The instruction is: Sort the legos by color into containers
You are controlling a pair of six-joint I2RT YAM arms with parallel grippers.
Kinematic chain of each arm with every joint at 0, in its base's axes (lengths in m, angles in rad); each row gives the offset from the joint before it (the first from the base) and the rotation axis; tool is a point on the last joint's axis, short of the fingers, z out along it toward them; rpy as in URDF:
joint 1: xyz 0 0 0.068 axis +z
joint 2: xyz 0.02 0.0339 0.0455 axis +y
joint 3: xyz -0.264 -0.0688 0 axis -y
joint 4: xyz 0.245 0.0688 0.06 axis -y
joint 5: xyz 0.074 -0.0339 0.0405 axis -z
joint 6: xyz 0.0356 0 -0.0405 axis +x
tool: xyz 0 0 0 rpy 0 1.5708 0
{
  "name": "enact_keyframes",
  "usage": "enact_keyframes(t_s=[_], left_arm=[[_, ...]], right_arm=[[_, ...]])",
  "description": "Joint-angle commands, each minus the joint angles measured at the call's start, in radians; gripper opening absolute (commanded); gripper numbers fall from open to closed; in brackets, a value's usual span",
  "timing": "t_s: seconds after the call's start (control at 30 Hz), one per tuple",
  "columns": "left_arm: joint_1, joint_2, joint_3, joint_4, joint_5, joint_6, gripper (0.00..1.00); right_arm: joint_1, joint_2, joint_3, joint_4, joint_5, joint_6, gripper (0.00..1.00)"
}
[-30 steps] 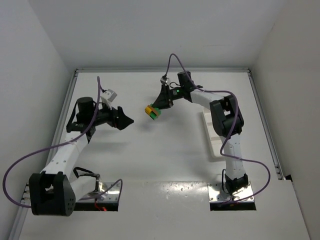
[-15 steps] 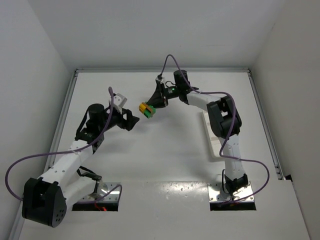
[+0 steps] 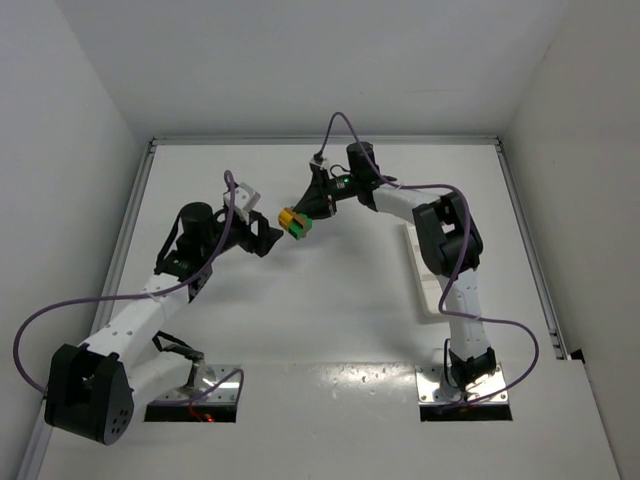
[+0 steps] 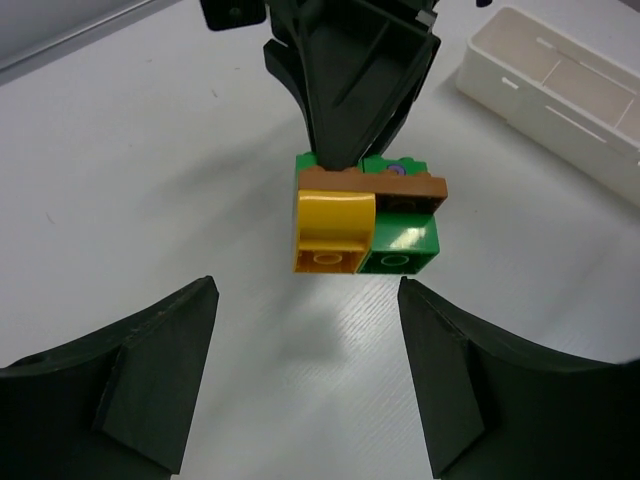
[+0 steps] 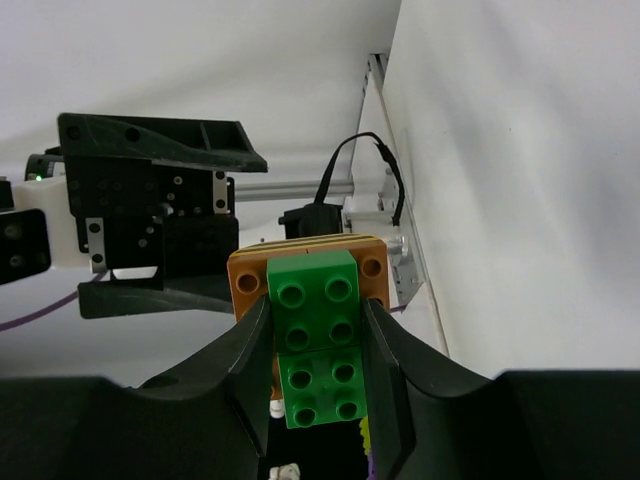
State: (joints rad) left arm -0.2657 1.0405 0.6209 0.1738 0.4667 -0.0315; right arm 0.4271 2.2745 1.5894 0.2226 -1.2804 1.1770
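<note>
My right gripper is going to let go of the green brick inside the far end of the long white tray [image 3: 416, 236]. The brick now hangs above the table.
The legos [image 3: 295, 222] hang above the table as one stacked block of green, brown and yellow-orange bricks. My right gripper [image 5: 316, 345] is shut on the green brick [image 5: 316, 320] of that block, with the brown plate [image 5: 243, 275] behind it. In the left wrist view the block [image 4: 367, 222] hangs just ahead of my left gripper [image 4: 308, 320], which stands open and apart from it with nothing between its fingers. The containers, a long white tray [image 3: 422, 275], lie under the right arm, also seen as the tray [image 4: 560, 85] at upper right.
A metal rail [image 3: 135, 205] runs along the table's left edge and another rail [image 3: 525, 240] along the right. White walls close in behind and at both sides. The arm bases [image 3: 195, 395] sit at the near edge.
My left arm has swung right toward the lego block and its jaws have narrowed somewhat. The right gripper carried the block a little left and up, then held.
</note>
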Motion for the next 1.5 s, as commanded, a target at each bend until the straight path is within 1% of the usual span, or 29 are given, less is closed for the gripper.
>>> enact_keyframes(t_s=[0.0,0.5,0.57,0.63,0.73,0.87,0.9,0.97,1.0,1.07,1.1,1.2,1.47], left_arm=[[-0.023,0.012,0.059,0.059,0.033,0.031,0.79],[-0.041,0.061,0.088,0.069,0.015,0.021,0.79],[-0.041,0.061,0.088,0.069,0.006,0.021,0.76],[-0.041,0.070,0.088,0.069,0.006,0.021,0.76],[-0.041,0.070,0.088,0.078,-0.005,0.021,0.71],[-0.041,0.070,0.088,0.087,-0.025,0.021,0.59],[-0.041,0.070,0.088,0.087,-0.025,0.021,0.52],[-0.041,0.070,0.088,0.087,-0.025,0.012,0.43],[-0.041,0.070,0.088,0.087,-0.025,0.012,0.29],[-0.041,0.070,0.088,0.087,-0.046,0.012,0.13],[-0.041,0.059,0.079,0.087,-0.046,0.001,0.01],[-0.041,0.046,0.070,0.044,-0.068,0.001,0.00],[-0.041,-0.074,-0.010,-0.037,-0.068,0.001,0.00]], right_arm=[[0.021,-0.020,0.029,0.046,-0.027,0.026,0.00],[0.048,-0.010,0.047,0.058,-0.027,0.036,0.00],[0.048,-0.010,0.047,0.067,-0.027,0.036,0.00],[0.058,-0.010,0.047,0.067,-0.027,0.036,0.00],[0.058,-0.010,0.038,0.067,-0.027,0.045,0.00],[0.058,-0.020,0.017,0.078,-0.036,0.046,0.00],[0.058,-0.020,0.017,0.078,-0.036,0.046,0.00],[0.058,-0.020,0.017,0.078,-0.036,0.055,0.00],[0.058,-0.020,0.008,0.078,-0.036,0.055,0.00],[0.058,-0.020,0.007,0.078,-0.036,0.055,0.00],[0.058,-0.020,-0.002,0.078,-0.036,0.055,0.00],[0.026,-0.020,-0.011,0.078,-0.027,0.055,0.00],[-0.062,-0.029,0.001,0.055,-0.017,0.012,0.00]])
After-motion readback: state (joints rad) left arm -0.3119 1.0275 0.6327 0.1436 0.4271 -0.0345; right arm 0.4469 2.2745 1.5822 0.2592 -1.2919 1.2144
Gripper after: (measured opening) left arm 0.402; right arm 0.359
